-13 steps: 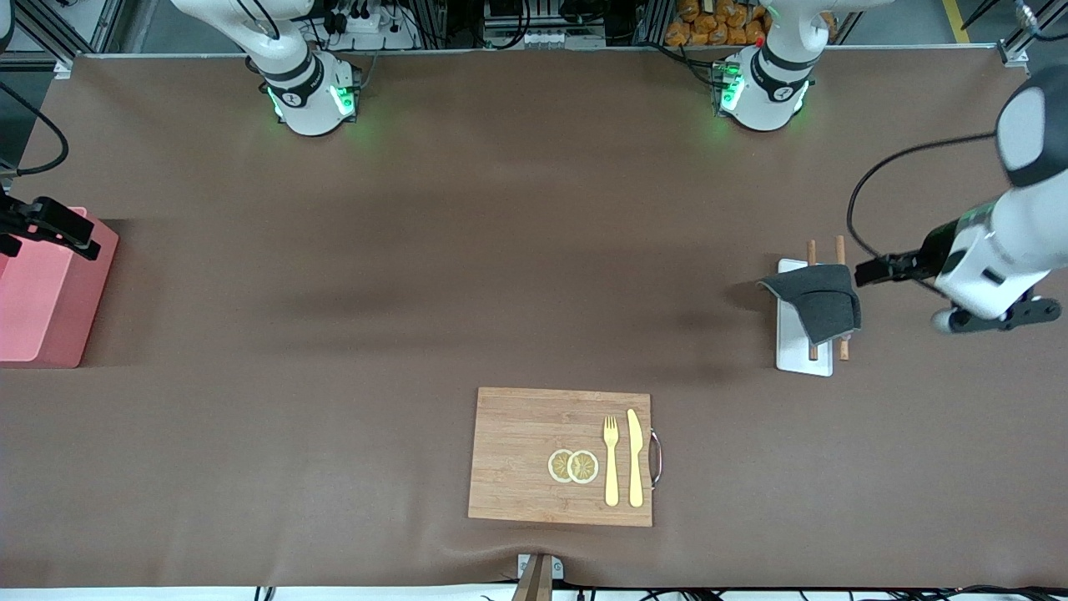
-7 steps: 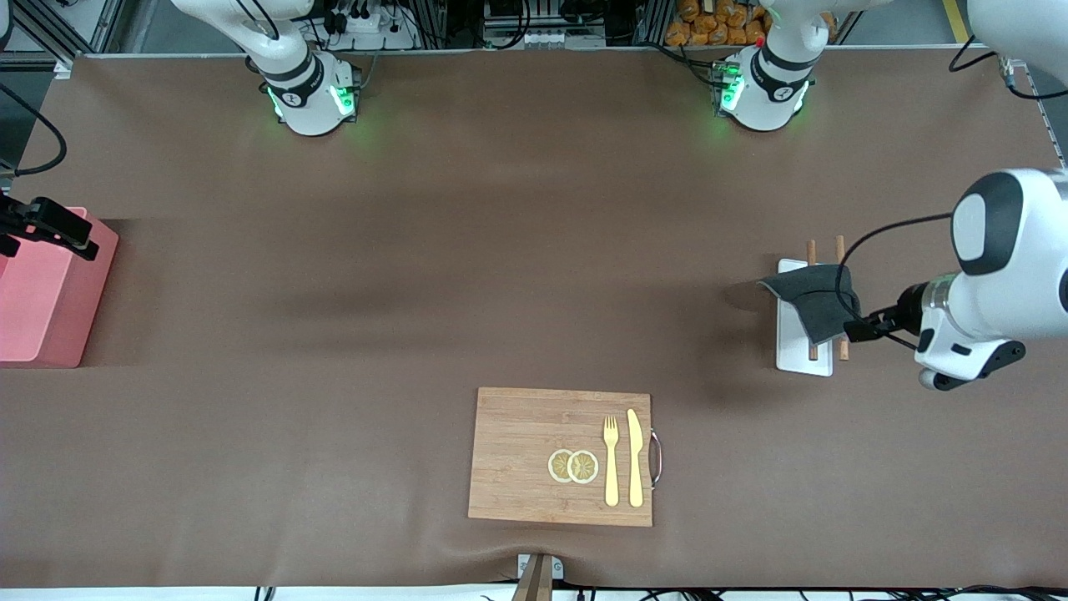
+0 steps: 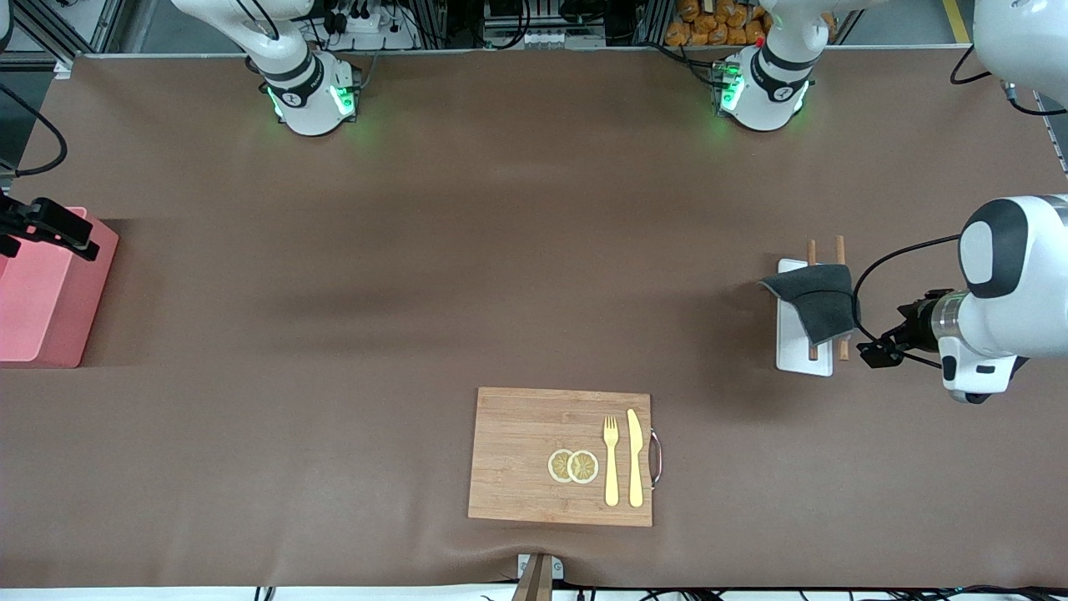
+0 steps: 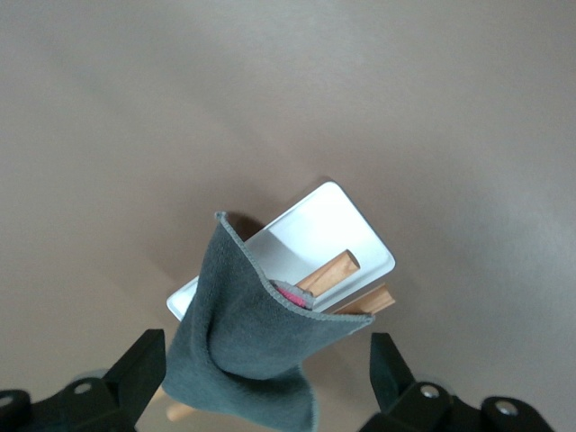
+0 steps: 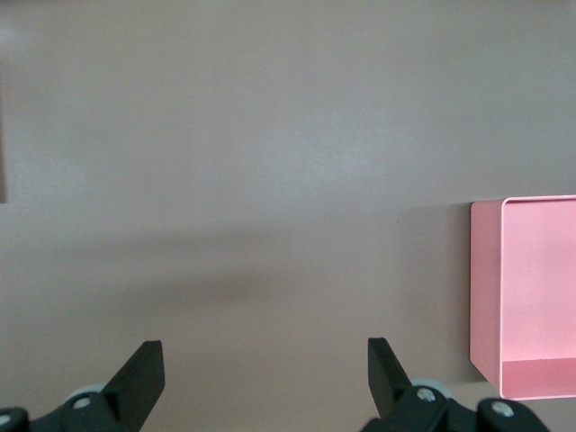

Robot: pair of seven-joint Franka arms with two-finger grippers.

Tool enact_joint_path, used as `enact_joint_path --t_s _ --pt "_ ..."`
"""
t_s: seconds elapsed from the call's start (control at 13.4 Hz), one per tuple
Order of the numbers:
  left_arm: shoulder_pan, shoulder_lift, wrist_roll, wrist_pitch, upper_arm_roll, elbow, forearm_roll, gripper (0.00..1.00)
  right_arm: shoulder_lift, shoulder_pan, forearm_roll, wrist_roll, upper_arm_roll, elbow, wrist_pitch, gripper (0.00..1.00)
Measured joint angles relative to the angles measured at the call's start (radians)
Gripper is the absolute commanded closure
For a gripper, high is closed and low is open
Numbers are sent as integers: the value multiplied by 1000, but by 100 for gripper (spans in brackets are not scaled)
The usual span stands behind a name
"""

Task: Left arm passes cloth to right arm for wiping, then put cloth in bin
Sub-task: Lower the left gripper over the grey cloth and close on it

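Observation:
The cloth's edge [image 3: 846,271] [image 4: 344,322] is beside the red sliver, over the wooden stick nearer to my left gripper. That gripper will close on it there.
The cloth [image 3: 819,305], charcoal grey with a sliver of red [image 4: 290,293] showing under a fold, lies draped over two wooden sticks [image 4: 328,273] on a white tray [image 3: 791,355] toward the left arm's end of the table. My left gripper [image 3: 876,352] hangs open over the table just beside the tray. In the left wrist view the cloth [image 4: 252,351] shows between its spread fingers [image 4: 139,369], untouched. The pink bin [image 3: 42,300] stands at the right arm's end. My right gripper [image 3: 75,235] waits open over the bin's edge, holding nothing.
A wooden cutting board [image 3: 517,451] lies mid-table, nearer the front camera, carrying two lemon slices [image 3: 573,466], a yellow fork [image 3: 612,459] and a knife [image 3: 635,457]. Brown table surface stretches between bin and tray.
The left arm swung its hand down along the tray's side, from beside the cloth's upper edge to the tray's nearer end. The right arm stayed still.

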Motion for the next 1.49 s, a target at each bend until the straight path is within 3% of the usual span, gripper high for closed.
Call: enact_joint_path --t_s 0.37,0.75,1.49 --pt "-40 24 -307 1 -7 -1 15 0 6 0 1 0 1 0 0 0" --pt "-145 101 -734 11 -13 0 168 0 11 1 2 0 5 0 0 0" --pt "-130 128 -869 35 -10 -35 206 0 16 1 4 0 7 0 -11 0"
